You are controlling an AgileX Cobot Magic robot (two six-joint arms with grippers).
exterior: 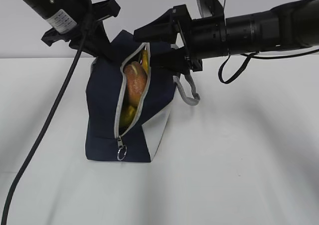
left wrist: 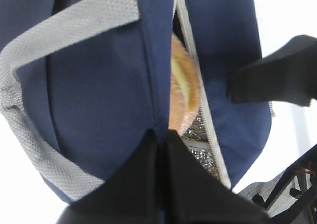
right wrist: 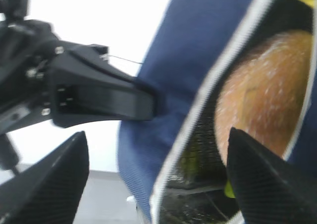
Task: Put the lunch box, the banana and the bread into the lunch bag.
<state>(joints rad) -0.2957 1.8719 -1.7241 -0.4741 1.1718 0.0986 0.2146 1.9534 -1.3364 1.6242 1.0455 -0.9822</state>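
I need to take the flap (exterior: 160,47) opposite my left gripper with my right gripper, as the bread bulges in the lunch bag's opening, and lift the bag with both grippers.
The navy lunch bag (exterior: 104,115) stands on the white table with its grey-edged opening gaping toward the camera. Inside it I see the golden-brown bread (exterior: 134,80) and yellow parts of the banana (exterior: 127,114) above and below the bread. The lunch box is hidden. My left gripper (exterior: 108,59) is shut on the bag's navy flap (left wrist: 119,85) beside the opening, holding it up. My right gripper (exterior: 147,48) is open at the bag's upper right. In the right wrist view its fingers (right wrist: 267,179) straddle the zipper edge, with the bread (right wrist: 267,95) just beyond one tip.
The zipper's ring pull (exterior: 121,153) hangs at the bottom of the opening. A grey handle (exterior: 189,93) droops off the bag's right side above the white side panel (exterior: 159,130). Silver lining (left wrist: 198,137) shows inside. A black cable (exterior: 45,130) trails down the left.
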